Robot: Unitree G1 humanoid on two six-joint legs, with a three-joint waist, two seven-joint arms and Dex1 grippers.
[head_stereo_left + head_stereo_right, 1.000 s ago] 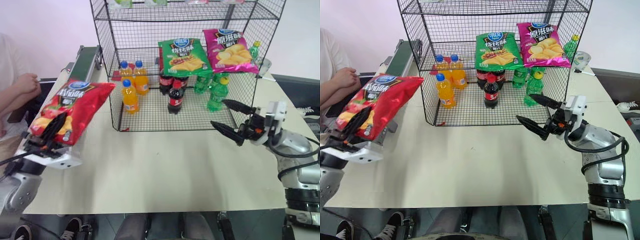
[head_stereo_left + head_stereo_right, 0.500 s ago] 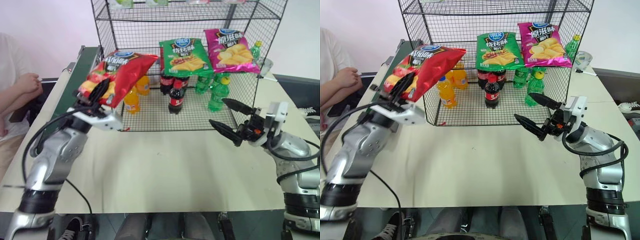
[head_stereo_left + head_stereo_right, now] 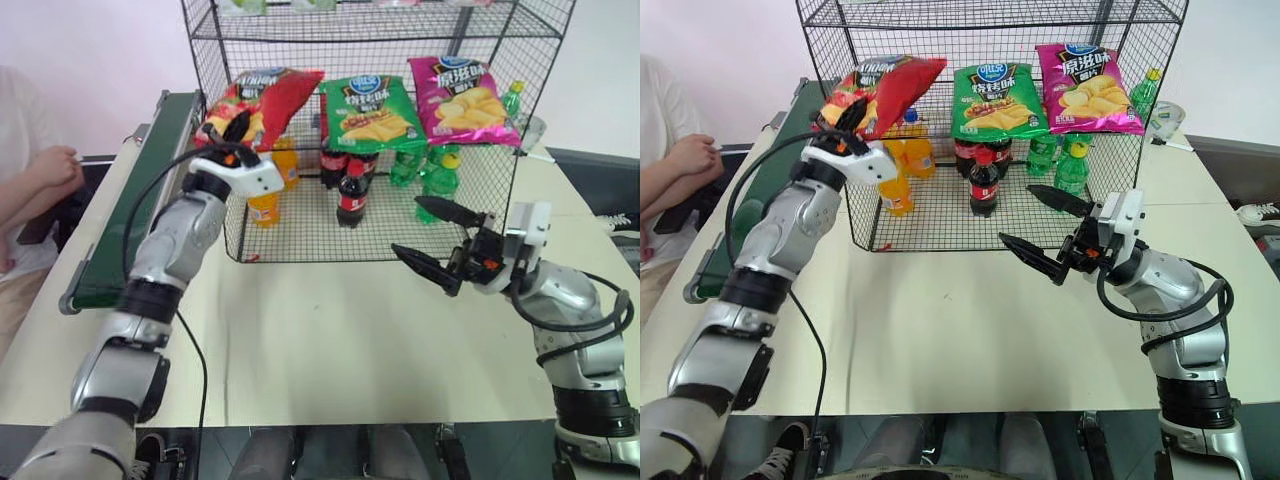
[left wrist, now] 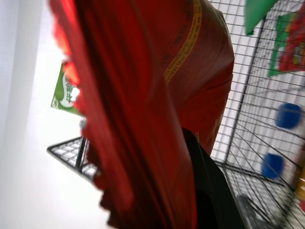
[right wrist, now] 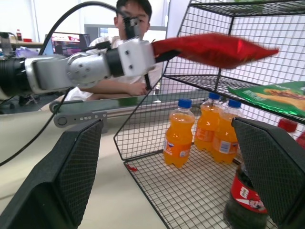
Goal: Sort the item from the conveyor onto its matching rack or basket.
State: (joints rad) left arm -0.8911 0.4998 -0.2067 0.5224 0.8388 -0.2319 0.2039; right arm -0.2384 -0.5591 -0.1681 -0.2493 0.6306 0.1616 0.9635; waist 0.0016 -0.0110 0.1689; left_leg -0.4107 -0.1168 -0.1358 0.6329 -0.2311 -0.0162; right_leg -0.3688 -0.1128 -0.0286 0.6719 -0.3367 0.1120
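Next, my left gripper lets go of the red crisp bag on the middle level (image 3: 268,101) next to the green bag, above the orange bottles.
My left gripper (image 3: 235,125) is shut on the lower end of the red crisp bag (image 3: 268,95) and holds it up at the rack's (image 3: 232,215) left front corner. The bag's far end reaches over the middle tier, right beside the green bag (image 3: 368,112). In the left wrist view the bag (image 4: 157,95) lies against a black finger (image 4: 209,191). The dark green conveyor (image 3: 140,190) runs along the table's left side. Over the table in front of the rack, my right gripper (image 3: 407,227) is open and holds nothing. Its wrist view shows the bag (image 5: 214,47) above the shelf.
A magenta bag (image 3: 462,100) lies on the middle tier to the right of the green one. Orange bottles (image 3: 262,195), cola bottles (image 3: 350,195) and green bottles (image 3: 432,185) stand on the bottom tier. A person (image 3: 40,170) sits left of the conveyor.
My left arm has carried the red bag forward, up and to the right, from beside the conveyor to the rack's middle tier. The right gripper has drifted a little left, still open.
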